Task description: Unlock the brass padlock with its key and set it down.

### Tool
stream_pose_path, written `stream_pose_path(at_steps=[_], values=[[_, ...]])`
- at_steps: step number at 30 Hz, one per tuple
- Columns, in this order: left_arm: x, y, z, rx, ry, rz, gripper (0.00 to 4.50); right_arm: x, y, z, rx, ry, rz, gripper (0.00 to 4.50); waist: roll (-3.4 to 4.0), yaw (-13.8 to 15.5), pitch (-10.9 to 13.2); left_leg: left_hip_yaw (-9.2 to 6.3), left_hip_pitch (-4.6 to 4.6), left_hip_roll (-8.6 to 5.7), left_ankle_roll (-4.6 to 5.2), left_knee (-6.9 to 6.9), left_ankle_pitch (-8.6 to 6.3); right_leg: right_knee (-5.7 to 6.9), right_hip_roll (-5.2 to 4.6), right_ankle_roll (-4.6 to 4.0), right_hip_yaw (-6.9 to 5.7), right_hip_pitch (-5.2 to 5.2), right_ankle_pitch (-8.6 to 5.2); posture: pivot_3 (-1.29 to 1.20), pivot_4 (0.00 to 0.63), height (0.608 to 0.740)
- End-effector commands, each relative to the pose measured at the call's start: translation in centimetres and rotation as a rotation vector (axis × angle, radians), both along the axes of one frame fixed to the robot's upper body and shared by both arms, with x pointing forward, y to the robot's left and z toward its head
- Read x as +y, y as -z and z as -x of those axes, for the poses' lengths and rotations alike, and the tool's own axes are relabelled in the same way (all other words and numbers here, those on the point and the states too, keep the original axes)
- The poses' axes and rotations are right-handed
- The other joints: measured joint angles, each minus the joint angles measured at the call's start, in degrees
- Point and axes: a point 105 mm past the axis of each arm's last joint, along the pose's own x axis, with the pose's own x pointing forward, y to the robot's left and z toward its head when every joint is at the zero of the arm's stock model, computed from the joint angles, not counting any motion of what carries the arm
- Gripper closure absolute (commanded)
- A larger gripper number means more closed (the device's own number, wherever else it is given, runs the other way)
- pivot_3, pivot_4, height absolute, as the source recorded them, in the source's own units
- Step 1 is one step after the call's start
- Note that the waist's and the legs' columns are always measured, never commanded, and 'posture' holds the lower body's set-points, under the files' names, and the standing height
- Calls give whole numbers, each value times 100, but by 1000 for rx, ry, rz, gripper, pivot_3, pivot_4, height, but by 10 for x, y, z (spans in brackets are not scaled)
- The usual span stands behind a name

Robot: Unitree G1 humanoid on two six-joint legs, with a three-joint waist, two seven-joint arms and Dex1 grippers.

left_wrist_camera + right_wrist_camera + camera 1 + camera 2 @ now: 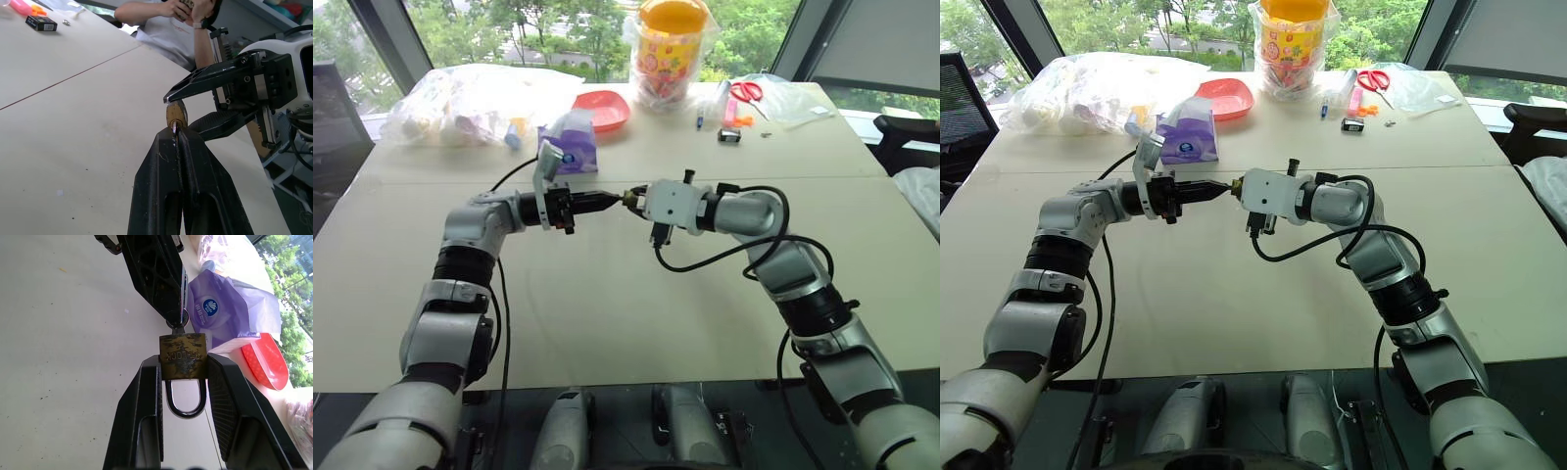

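Observation:
I can see the shackle between my right gripper's fingers, so I should have my left gripper leave the key and take the lock body (184,357) before my right gripper opens the shackle.
Above the middle of the table, my right gripper (183,364) is shut on the brass padlock (182,356). Its two fingers press the sides of the lock body, and the silvery shackle (185,404) loops back between them. The key (177,325) sticks into the lock's outer end. My left gripper (176,136) is shut on that key, its closed tips right against the padlock (176,113). The two grippers meet tip to tip, left gripper (610,201) coming from the left and right gripper (634,199) from the right. Most of the key is hidden by the fingers.
A purple tissue pack (570,142), a red dish (603,108), plastic bags (460,103), a yellow-lidded jar (672,49), scissors (746,91) and a small black item (729,135) lie along the table's far side. A person (166,24) sits by the table's right side. Cables hang under both wrists.

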Motion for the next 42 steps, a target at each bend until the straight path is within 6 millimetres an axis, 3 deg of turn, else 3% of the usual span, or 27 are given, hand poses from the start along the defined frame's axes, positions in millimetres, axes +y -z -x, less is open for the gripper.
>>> stream_pose_path(at_steps=[1,8,12,15,18,20,23,28,41,42], values=[[-2,-6,-3,-96,-16,-46,4461,7,-11,9,-34,-47,-11,3804,0,2,0,0,0,0,0,0,0,0,0,0,0,0,0,0,150,740],[-12,8,0,-490,43,-333,4461,8,-6,14,67,-56,-55,3804,0,12,0,2,0,0,0,0,0,-1,-1,-1,1,0,1,0,150,740],[-11,11,1,-603,69,-394,4461,8,-5,14,101,-50,-71,3804,0,12,0,2,0,0,0,0,0,-1,-2,-3,1,0,0,0,150,740],[-6,15,-3,-490,50,-389,4461,7,-6,14,97,-47,-70,3804,0,10,0,2,0,0,0,0,0,0,-1,-2,0,-1,0,0,150,740],[3,1,-1,-182,43,-194,4461,6,-7,11,54,-38,-39,3804,0,2,0,2,-1,0,0,1,0,0,-1,0,0,0,0,0,150,740],[8,-9,6,-78,85,-105,4461,5,-7,10,29,-35,-20,3804,0,-15,0,1,-1,0,0,1,0,0,0,3,0,-1,-1,0,150,740],[11,-16,6,-34,58,-63,3564,5,-9,9,6,-37,-14,3804,0,-26,0,-1,-1,1,1,-1,0,1,1,7,0,-2,-4,0,150,740],[7,-18,5,-52,35,-69,1627,7,-10,8,-7,-43,-13,3804,0,15,0,-5,-2,-1,1,1,0,2,0,6,-1,1,-3,0,150,740],[-12,-5,4,-47,70,-78,1627,12,-13,11,-25,-53,-11,3804,0,1,0,-4,-1,-2,1,1,0,2,0,5,0,1,-3,0,150,740],[-14,-3,3,-47,68,-79,2166,12,-13,11,-26,-53,-12,3804,0,2,0,-4,-2,-2,1,1,0,2,0,5,0,0,-3,0,150,740]])
